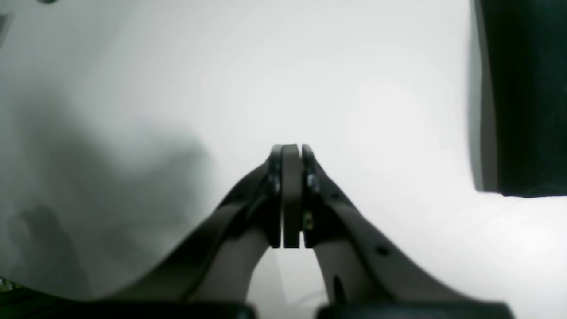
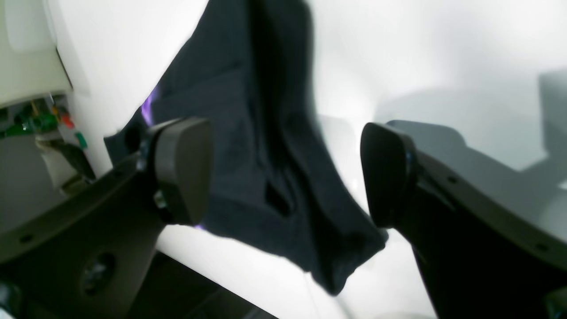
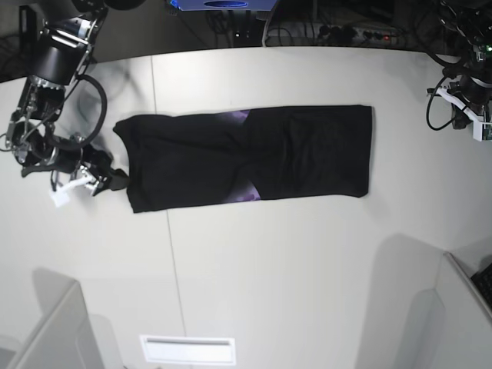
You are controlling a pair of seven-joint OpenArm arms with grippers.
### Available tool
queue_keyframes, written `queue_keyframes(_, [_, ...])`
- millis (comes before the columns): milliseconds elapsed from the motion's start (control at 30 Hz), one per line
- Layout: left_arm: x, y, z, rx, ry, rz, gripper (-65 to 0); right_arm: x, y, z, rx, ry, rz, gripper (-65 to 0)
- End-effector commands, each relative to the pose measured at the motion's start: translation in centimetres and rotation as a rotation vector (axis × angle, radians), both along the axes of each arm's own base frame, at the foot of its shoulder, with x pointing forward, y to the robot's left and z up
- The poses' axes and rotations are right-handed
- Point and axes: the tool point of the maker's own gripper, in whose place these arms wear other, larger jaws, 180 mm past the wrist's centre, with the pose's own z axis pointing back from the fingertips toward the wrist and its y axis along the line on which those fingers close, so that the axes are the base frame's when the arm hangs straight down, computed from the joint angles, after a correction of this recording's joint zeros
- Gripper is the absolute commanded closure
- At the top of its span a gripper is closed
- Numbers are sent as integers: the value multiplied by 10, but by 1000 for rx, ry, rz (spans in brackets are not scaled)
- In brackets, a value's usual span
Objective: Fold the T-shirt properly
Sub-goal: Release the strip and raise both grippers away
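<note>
My right gripper is going to grab the black T-shirt at the middle of its short end (image 3: 138, 163) (image 2: 295, 159), the one farthest from my left gripper.
The black T-shirt (image 3: 246, 157) lies flat on the white table (image 3: 292, 261), folded into a long band running left to right, with purple print showing at its middle edges. My right gripper (image 3: 110, 174) is at the band's left end. In the right wrist view it (image 2: 285, 173) is open, its fingers either side of a bunched end of the T-shirt (image 2: 248, 146), not closed on it. My left gripper (image 1: 291, 153) is shut and empty over bare table, with the edge of the T-shirt (image 1: 522, 97) off to its right. The left arm (image 3: 465, 96) is at the far right.
Grey panels stand at the front left (image 3: 54, 330) and front right (image 3: 461, 307) corners. A white slot plate (image 3: 187, 350) sits at the front edge. Cables and equipment (image 3: 338, 31) run along the back. A small white part of the arm shows by the right gripper.
</note>
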Motion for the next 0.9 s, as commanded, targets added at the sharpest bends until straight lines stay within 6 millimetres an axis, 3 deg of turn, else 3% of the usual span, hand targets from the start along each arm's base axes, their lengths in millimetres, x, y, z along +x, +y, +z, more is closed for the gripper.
queue_keyframes(0, [3,4,3,7,-16,-6,0,7,-7,7,-8,-24,-5,-485])
queue_keyframes(200, [-1,11,-18,-54,13,38,0,5,14,-13,-66,-10,77,-485])
queue_keyframes(333, [3,11,-19,-64,-35,32,0,0,29,-23,-89,-9,124,-485])
queue_keyframes(533, [-1,19,-34,-99,-17,56,0,-13,49,-24,-70,-15,155,-480])
queue_keyframes(867, [10,-8,-50,-142,13,-16,0,-24,82,-33,-54,-2,238,-480])
